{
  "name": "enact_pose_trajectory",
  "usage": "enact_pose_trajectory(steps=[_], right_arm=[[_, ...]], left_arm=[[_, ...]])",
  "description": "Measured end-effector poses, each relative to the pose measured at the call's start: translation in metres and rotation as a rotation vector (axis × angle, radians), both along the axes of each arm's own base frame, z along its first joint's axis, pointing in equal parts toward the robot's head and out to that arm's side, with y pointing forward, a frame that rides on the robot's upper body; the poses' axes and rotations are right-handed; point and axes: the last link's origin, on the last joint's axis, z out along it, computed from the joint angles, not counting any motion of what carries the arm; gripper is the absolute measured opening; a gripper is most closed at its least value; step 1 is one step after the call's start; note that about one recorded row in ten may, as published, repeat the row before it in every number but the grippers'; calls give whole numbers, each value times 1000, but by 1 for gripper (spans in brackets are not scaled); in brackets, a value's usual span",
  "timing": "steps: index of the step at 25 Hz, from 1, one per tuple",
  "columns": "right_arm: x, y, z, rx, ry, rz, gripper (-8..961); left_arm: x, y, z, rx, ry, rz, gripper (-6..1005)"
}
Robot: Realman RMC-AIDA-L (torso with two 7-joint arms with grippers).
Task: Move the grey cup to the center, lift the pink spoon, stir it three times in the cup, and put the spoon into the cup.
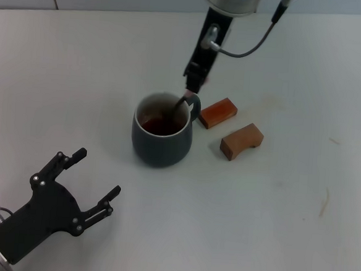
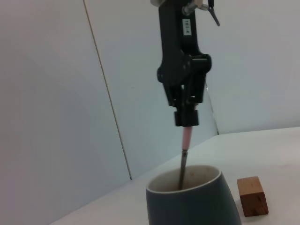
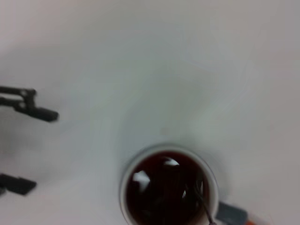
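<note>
Next, my right gripper releases the pink spoon so that it rests against the grey cup's inner rim (image 1: 185, 116) (image 3: 212, 206), beside the handle of the cup.
The grey cup (image 1: 161, 148) stands upright near the table's middle, with dark reddish-brown liquid (image 1: 159, 125) inside and its handle toward the blocks. My right gripper (image 1: 194, 84) hangs just above the cup's far rim, shut on the top of the pink spoon (image 1: 183, 100). The spoon's metal end dips into the liquid. In the left wrist view the right gripper (image 2: 186, 123) holds the pink handle (image 2: 187, 138) above the cup (image 2: 192, 204). The right wrist view looks down into the cup (image 3: 161, 148) with the spoon (image 3: 202, 202) near its rim. My left gripper (image 1: 97, 173) is open and empty at the near left.
Two brown wooden blocks (image 1: 218, 112) (image 1: 241, 140) lie just right of the cup; one shows in the left wrist view (image 2: 252, 196). The left gripper's fingers (image 3: 29, 106) show far off in the right wrist view. A wall stands behind the table.
</note>
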Motion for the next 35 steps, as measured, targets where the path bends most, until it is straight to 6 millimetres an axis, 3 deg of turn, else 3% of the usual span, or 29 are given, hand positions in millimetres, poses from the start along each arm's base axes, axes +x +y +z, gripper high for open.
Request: enact_pose_trajectory(steps=[9,14,20,29,35], right_arm=[[0,-17,-8,-96,18,-43,118],[-9,-12,-11,-72,61,-7,117],[0,-1,-7,1,-24,28,117],[-3,-13,-9,-68,12,4,118],[-7,-17,-7,-66,105,77,202]], left_arm=[[1,1,-1,-3,-1,-4,854],[2,1,-1,-4,-1,-6,854],[1,1,-1,-4,-1,-4,855],[2,-1,-2,-8,-3,-3,854],[2,0,-2,-8,-3,-5,855]])
